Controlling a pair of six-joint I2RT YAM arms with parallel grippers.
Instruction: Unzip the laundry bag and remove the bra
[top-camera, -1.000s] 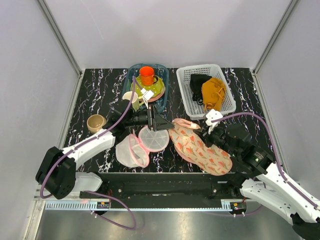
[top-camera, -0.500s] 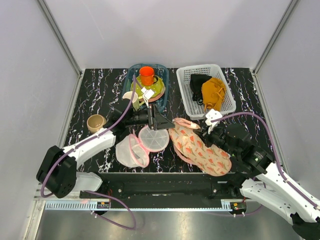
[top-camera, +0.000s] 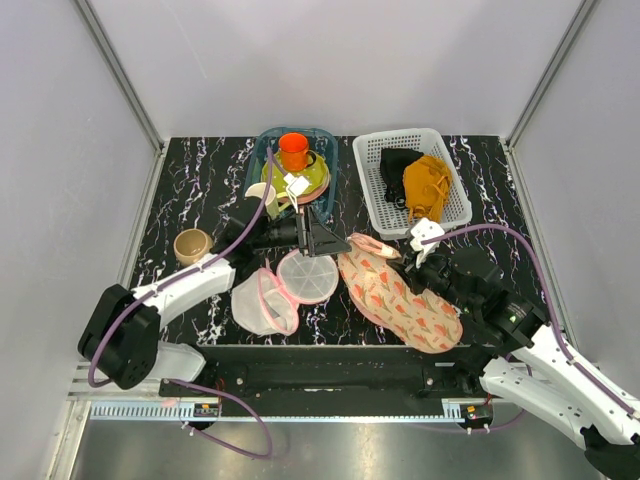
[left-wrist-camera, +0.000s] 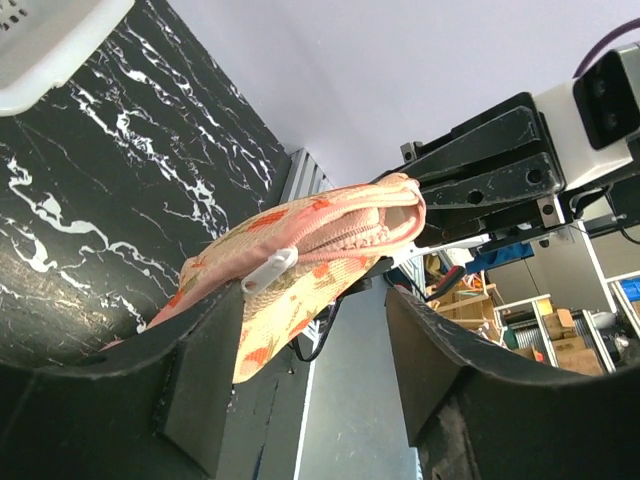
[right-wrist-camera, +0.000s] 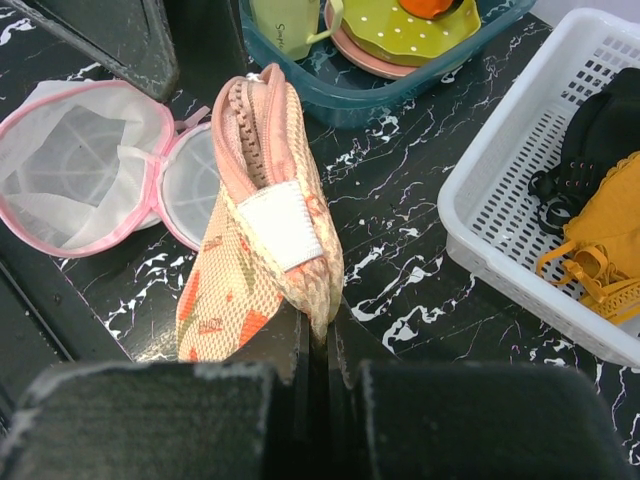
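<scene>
My left gripper needs to shift across, as the white zip pull is off the middle of its opening, and close on the zip pull's loose end (left-wrist-camera: 252, 285) before unzipping.
The peach printed laundry bag (top-camera: 400, 298) lies right of the table's centre, zipped shut. One end is lifted off the table. My right gripper (top-camera: 424, 264) is shut on the bag's fabric edge (right-wrist-camera: 322, 300), just below a white patch (right-wrist-camera: 282, 225). My left gripper (top-camera: 335, 243) is open at the bag's far zip end. In the left wrist view the white zip pull (left-wrist-camera: 268, 270) hangs just above my left finger (left-wrist-camera: 205, 360), and the bag's zipped end shows between the open jaws of the left gripper (left-wrist-camera: 315, 345). The bra is hidden.
A round white mesh pouch with a pink rim (top-camera: 285, 290) lies open left of the bag. A teal tub (top-camera: 262, 155) with an orange cup and dishes stands behind. A white basket (top-camera: 455, 205) holds black and mustard garments. A beige cup (top-camera: 191, 245) stands at the left.
My left gripper has edged right, closer to the bag's zip end. The bag has shifted slightly. The right gripper keeps its hold.
</scene>
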